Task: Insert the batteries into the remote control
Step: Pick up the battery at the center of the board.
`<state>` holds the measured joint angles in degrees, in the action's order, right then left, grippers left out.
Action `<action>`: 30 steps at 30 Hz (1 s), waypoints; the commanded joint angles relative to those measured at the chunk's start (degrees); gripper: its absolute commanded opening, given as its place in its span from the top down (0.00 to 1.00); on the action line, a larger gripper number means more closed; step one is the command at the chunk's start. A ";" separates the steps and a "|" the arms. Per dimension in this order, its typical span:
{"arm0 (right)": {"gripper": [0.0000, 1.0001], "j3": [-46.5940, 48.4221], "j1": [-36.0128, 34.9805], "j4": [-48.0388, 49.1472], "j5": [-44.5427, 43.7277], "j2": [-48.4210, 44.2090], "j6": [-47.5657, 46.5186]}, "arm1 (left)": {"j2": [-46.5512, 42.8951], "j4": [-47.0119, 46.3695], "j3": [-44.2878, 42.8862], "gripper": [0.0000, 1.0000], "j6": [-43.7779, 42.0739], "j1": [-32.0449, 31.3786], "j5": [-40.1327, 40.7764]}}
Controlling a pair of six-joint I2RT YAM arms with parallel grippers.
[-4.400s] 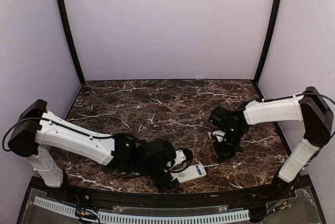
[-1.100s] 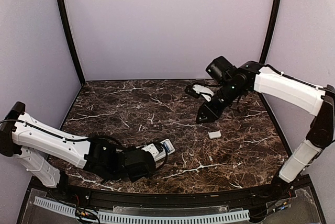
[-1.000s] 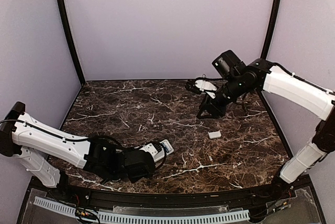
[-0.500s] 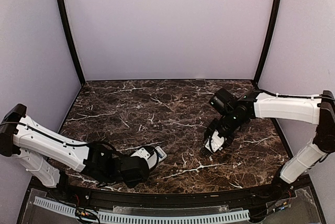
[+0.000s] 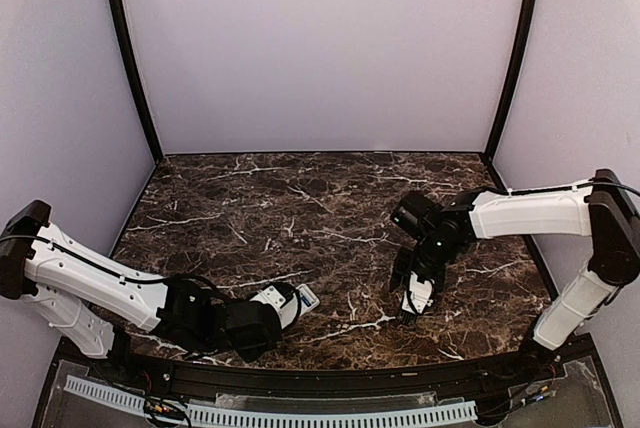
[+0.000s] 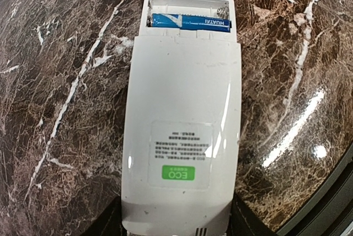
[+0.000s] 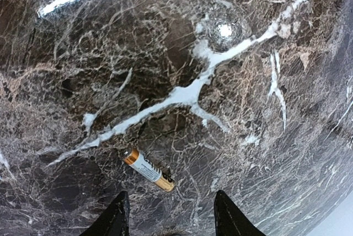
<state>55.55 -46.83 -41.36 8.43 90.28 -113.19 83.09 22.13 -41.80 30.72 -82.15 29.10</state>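
Note:
The loose battery lies at a slant ahead of the open fingers of the robot's right gripper, so that gripper should shift over and grip toward its near end (image 7: 165, 182), leaving the battery's far end pointing ahead.
The white remote control (image 6: 182, 125) lies back up in the left wrist view. Its battery bay at the far end is uncovered, with one blue battery (image 6: 190, 22) seated in it. My left gripper (image 6: 177, 224) is shut on the remote's near end, a dark finger on each side. In the top view the remote (image 5: 292, 299) sits low at the front left, at my left gripper (image 5: 268, 312). My right gripper (image 7: 171, 202) hangs open just above the marble, and a loose battery (image 7: 148, 169) with a pale body and orange-gold ends lies just ahead of its fingertips. The top view shows that gripper (image 5: 412, 300) pointing down at centre right.
The dark veined marble table (image 5: 300, 208) is enclosed by pale walls on three sides, with black corner posts (image 5: 130, 58). Its curved black front edge (image 5: 330, 368) runs just below both grippers. The right forearm (image 5: 520, 210) reaches in from the right.
My right arm has come down from high at the back to just over the table, and its jaws have widened. My left gripper has drawn the remote slightly toward the front left.

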 commanded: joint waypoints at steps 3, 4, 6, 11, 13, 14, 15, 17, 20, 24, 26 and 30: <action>0.51 -1.29 -0.75 0.86 0.59 1.41 -10.41 | -0.25 -2.39 0.28 1.00 -2.31 -0.03 0.31; 0.51 -1.69 -0.93 1.05 0.58 1.54 -10.74 | 0.03 -2.55 0.13 1.00 -2.45 -0.03 0.19; 0.52 -2.59 -1.18 1.11 0.67 1.68 -11.34 | 0.59 -2.66 -0.01 1.00 -2.65 -0.02 -0.07; 0.55 -4.82 -1.79 1.60 -0.68 2.41 -10.73 | 0.54 -3.28 0.62 1.00 -2.56 0.24 -0.18; 0.56 -4.69 -1.70 2.05 -1.27 2.78 -10.46 | 0.55 -3.43 0.74 1.00 -2.58 0.36 -0.19; 0.57 -4.54 -1.69 2.31 -1.82 2.99 -10.50 | 0.56 -3.48 0.75 1.00 -2.63 0.40 -0.19; 0.58 -4.43 -1.69 2.72 -2.40 3.28 -10.65 | 0.60 -3.58 0.75 1.00 -2.67 0.40 -0.19; 0.59 -4.15 -1.61 3.20 -3.23 3.77 -10.69 | 0.51 -3.65 0.82 1.00 -2.68 0.41 -0.14; 0.59 -3.82 -1.36 4.24 -3.97 4.22 -10.62 | 0.25 -3.59 0.92 1.00 -2.55 0.50 -0.18; 0.60 -3.06 -0.99 4.57 -4.81 4.86 -11.34 | 0.06 -3.74 1.18 1.00 -2.51 0.50 -0.19; 0.62 -2.75 -0.99 4.69 -4.82 5.15 -11.37 | 0.06 -3.80 1.19 1.00 -2.51 0.50 -0.19; 0.69 -2.64 -1.00 4.54 -4.17 5.52 -10.86 | 0.35 -4.10 1.52 1.00 -2.40 0.51 -0.19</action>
<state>52.82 -48.21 -37.17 4.38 93.97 -114.19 83.72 18.87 -41.41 28.49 -81.87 28.42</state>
